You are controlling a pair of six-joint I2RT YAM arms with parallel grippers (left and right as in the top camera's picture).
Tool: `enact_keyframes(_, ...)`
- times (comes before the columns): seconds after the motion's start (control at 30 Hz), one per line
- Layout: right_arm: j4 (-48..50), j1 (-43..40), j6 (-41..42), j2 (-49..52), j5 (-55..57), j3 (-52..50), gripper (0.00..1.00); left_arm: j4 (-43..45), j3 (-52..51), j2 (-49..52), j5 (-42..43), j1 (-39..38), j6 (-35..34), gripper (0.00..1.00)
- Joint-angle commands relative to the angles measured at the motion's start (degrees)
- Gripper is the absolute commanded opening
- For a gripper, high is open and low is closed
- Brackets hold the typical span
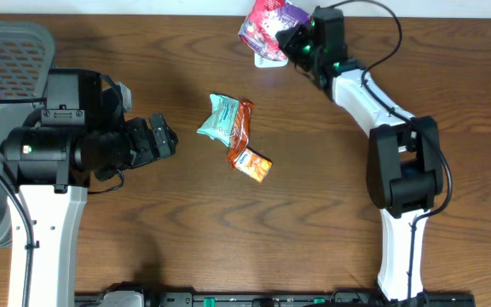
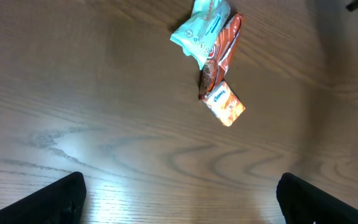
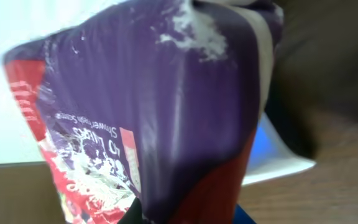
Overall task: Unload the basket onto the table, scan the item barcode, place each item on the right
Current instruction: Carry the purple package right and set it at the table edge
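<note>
The purple package, now held up at the table's far edge, will leave my right gripper on the bare wood out [image 1: 487, 98] past its arm, toward the table's far corner.
A purple and red pouch [image 1: 267, 19] is held up at the table's far edge, with my right gripper [image 1: 295, 43] shut on its lower end. In the right wrist view the pouch [image 3: 166, 112] fills the frame, its printed side turned left, and the gripper [image 3: 188, 219] pinches it at the bottom edge. No barcode shows on it. A white object [image 1: 270, 59] lies just under the pouch. My left gripper [image 1: 164, 141] hovers at the left, open and empty; its dark fingertips [image 2: 61, 199] stand wide apart over bare wood.
In the middle of the table lie a teal packet [image 1: 220, 117], an orange wrapper [image 1: 243, 126] and a small orange packet [image 1: 252, 164], touching one another. A grey plastic basket [image 1: 7, 51] stands at the far left. The white object [image 3: 278, 163] has a blue part.
</note>
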Motion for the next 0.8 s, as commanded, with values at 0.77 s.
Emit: enact_keyframes(0.77, -55.4, -29.7, -14.1, -8.7, 28.8, 22.0, 0.01, -0.2, 0.6, -0.1, -0.2, 0.3, 0.2, 0.98)
